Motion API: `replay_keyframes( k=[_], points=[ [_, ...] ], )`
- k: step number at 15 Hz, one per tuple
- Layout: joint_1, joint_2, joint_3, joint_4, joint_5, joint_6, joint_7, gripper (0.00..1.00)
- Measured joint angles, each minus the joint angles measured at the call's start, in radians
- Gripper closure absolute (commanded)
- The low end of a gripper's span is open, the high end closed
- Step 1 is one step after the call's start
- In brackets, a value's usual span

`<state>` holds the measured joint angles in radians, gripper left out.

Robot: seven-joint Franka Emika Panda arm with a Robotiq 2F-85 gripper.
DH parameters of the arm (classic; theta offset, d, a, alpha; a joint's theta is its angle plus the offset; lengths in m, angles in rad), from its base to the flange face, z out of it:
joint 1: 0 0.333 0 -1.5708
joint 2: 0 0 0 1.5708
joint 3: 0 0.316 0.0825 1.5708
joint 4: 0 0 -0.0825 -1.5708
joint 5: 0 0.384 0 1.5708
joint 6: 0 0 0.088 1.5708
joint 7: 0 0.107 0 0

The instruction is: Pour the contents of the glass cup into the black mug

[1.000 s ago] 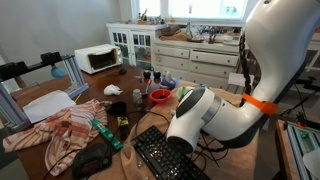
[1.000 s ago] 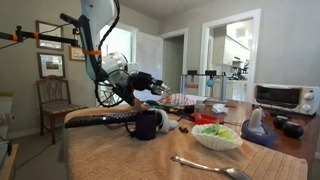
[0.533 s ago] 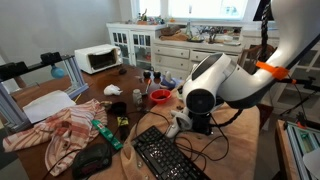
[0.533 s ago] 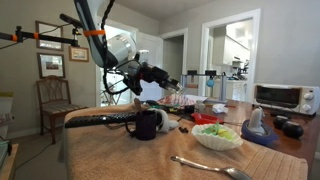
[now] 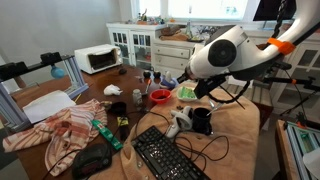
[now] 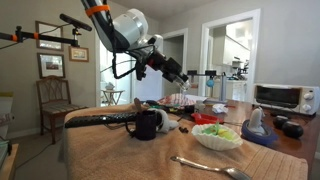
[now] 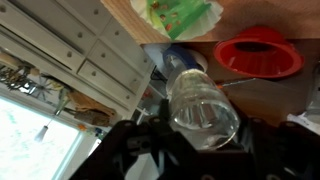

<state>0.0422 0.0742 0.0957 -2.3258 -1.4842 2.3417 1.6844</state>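
My gripper should put the glass cup down on the table (image 5: pixel 207 103) between the black mug and the white bowl of greens.
The glass cup (image 7: pixel 203 108), clear and round, fills the middle of the wrist view, gripped between my gripper's (image 7: pixel 200 138) dark fingers. I cannot tell what it holds. In an exterior view my gripper (image 6: pixel 176 72) hangs high in the air, angled down, well above and behind the black mug (image 6: pixel 146 124). The squat, glossy black mug (image 5: pixel 201 120) stands upright on the table beside the keyboard, below the raised arm. The mug does not show in the wrist view.
A red bowl (image 7: pixel 260 52) (image 5: pixel 159 97) and a white bowl of greens (image 6: pixel 218 135) stand on the table. A black keyboard (image 5: pixel 165 155), a crumpled cloth (image 5: pixel 55 132), a spoon (image 6: pixel 205 167) and a toaster oven (image 6: pixel 280 97) are also there. White cabinets (image 5: pixel 200 62) lie behind.
The arm has moved a short way above the table, carrying the glass cup along and slightly up. The mug has stayed put.
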Motion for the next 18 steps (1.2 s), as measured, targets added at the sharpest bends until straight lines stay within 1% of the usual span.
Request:
replay_keyframes(
  k=[3, 6, 12, 13, 15, 16, 18],
  points=[
    [-0.036, 0.009, -0.051, -0.013, 0.003, 0.176, -0.087, 0.70],
    [-0.070, 0.039, -0.086, -0.020, 0.002, 0.320, -0.149, 0.70],
    [-0.116, 0.092, -0.111, -0.035, 0.022, 0.482, -0.214, 0.70],
    [-0.124, 0.101, -0.113, -0.039, 0.042, 0.494, -0.232, 0.45],
    [-0.127, 0.107, -0.114, -0.039, 0.045, 0.494, -0.238, 0.45],
    [-0.126, 0.106, -0.114, -0.038, 0.045, 0.494, -0.238, 0.70],
    [-0.125, 0.107, -0.110, -0.037, 0.045, 0.494, -0.238, 0.70]
  ],
)
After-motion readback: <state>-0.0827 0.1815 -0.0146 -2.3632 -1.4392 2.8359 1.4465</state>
